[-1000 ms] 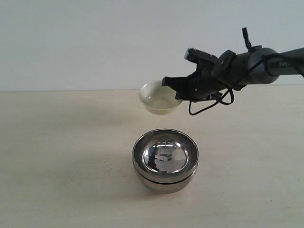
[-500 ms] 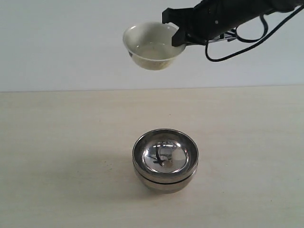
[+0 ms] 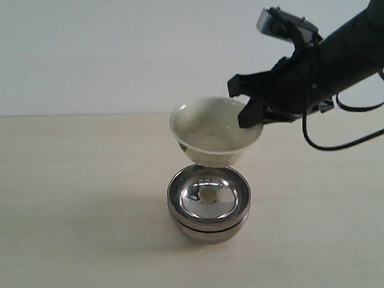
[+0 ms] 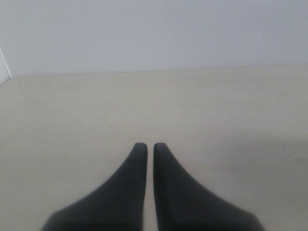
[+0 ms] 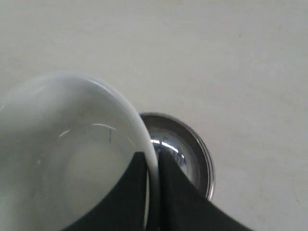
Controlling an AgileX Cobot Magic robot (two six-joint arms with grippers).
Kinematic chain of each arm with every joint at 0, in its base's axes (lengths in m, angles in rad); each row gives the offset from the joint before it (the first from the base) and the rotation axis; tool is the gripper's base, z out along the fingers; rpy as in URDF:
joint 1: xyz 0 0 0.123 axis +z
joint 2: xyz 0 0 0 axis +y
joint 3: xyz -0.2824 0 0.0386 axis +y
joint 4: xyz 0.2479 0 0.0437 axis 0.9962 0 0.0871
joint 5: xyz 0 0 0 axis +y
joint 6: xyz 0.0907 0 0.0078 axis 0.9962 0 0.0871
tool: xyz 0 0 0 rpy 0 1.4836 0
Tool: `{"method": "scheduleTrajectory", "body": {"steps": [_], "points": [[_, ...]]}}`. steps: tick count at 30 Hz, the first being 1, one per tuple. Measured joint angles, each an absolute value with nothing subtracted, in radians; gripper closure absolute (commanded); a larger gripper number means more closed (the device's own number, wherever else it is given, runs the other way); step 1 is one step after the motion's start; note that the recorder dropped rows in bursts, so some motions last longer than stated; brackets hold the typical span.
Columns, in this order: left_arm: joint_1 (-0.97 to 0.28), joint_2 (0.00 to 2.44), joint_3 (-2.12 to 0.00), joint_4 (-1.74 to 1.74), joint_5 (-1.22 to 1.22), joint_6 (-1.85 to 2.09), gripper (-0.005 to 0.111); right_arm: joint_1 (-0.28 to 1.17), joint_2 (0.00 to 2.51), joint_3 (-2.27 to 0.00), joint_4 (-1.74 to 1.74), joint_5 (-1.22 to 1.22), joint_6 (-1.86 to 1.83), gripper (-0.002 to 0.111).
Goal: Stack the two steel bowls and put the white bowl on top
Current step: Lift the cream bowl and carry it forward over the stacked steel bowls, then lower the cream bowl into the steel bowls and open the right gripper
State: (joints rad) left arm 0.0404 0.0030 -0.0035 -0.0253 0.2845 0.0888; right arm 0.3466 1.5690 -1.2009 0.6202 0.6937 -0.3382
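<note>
My right gripper will let go of the white bowl inside the shiny hollow of the upper steel bowl [image 3: 218, 189] [image 5: 158, 171].
The two steel bowls [image 3: 209, 204] sit nested one inside the other on the table's middle, the upper one's mirror-like inside facing up; in the right wrist view their rim [image 5: 204, 154] peeks out beside the white bowl. The cream white bowl [image 3: 213, 135] hangs tilted just above and slightly behind the stack, its base close over the steel rim. My right gripper [image 3: 249, 114] is shut on the white bowl's right rim, one finger inside and one outside [image 5: 153, 161]. My left gripper [image 4: 150, 147] is shut on nothing, over bare table, and does not show in the exterior view.
A pale wooden table [image 3: 72, 198] spreads around the stack, with a plain white wall [image 3: 90, 54] behind it. The right arm's black cable [image 3: 336, 144] loops down at the right.
The right gripper carried the white bowl up from the table behind the stack, then down and forward to just above the steel bowls.
</note>
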Motion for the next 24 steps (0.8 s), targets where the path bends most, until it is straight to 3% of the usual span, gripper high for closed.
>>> {"method": "scheduleTrajectory", "body": {"steps": [7,24], "points": [[0.04,0.003,-0.003,-0.025,0.285,0.089,0.103,0.406,1.617,-1.076,0.618,0.54,-0.34,0.108],[0.04,0.003,-0.003,-0.025,0.285,0.089,0.103,0.438,1.762,-1.064,0.617,0.411,-0.354,0.108]]}}
